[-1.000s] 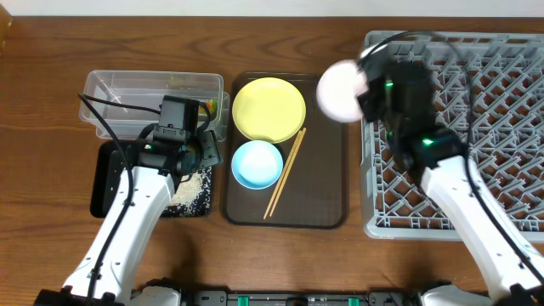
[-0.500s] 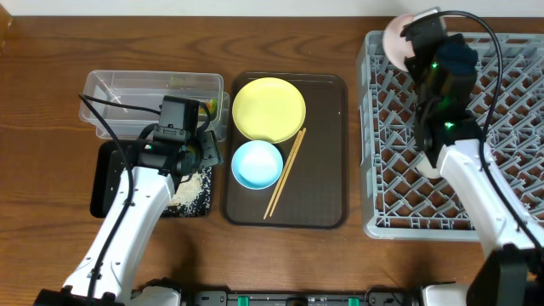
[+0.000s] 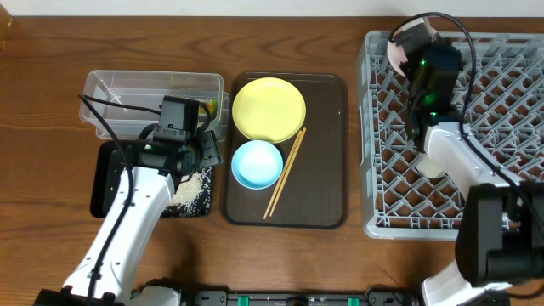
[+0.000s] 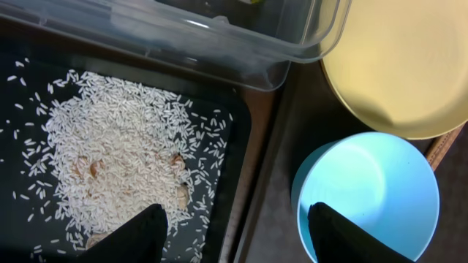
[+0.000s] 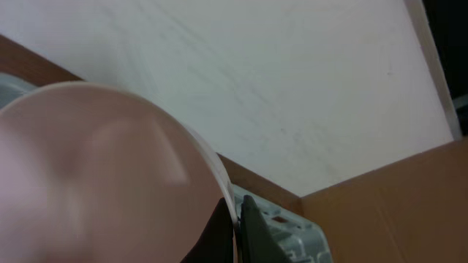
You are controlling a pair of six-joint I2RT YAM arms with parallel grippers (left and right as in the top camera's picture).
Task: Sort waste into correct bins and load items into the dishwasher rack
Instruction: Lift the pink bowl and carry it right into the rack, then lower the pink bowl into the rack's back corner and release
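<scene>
Next, my right gripper lets go of the pinkish-white bowl in the grey dishwasher rack's far corner (image 3: 382, 82), next to the brown serving tray. The bowl is held on edge at that corner.
My right gripper (image 3: 406, 41) is shut on the rim of the pinkish-white bowl (image 3: 393, 51) and holds it on edge at the far left corner of the grey dishwasher rack (image 3: 501, 110). In the right wrist view the fingertips (image 5: 252, 226) pinch the bowl's rim (image 5: 102, 175). My left gripper (image 3: 202, 155) is open and empty between the rice (image 4: 117, 161) on the black tray (image 3: 109, 180) and the light blue bowl (image 3: 257, 164). The yellow plate (image 3: 269, 109) and chopsticks (image 3: 286, 172) lie on the brown serving tray. A green-yellow wrapper (image 3: 219, 104) shows in the clear tub (image 3: 153, 92).
The brown serving tray (image 3: 327, 170) lies between the bins and the rack. A pale object, perhaps the white cup (image 3: 430, 167), sits in the rack, half hidden by my right arm. A white wall stands behind the rack.
My right gripper has carried the pinkish-white bowl from above the serving tray's far right corner to the rack's far left corner and tipped it on edge. The left arm has not moved.
</scene>
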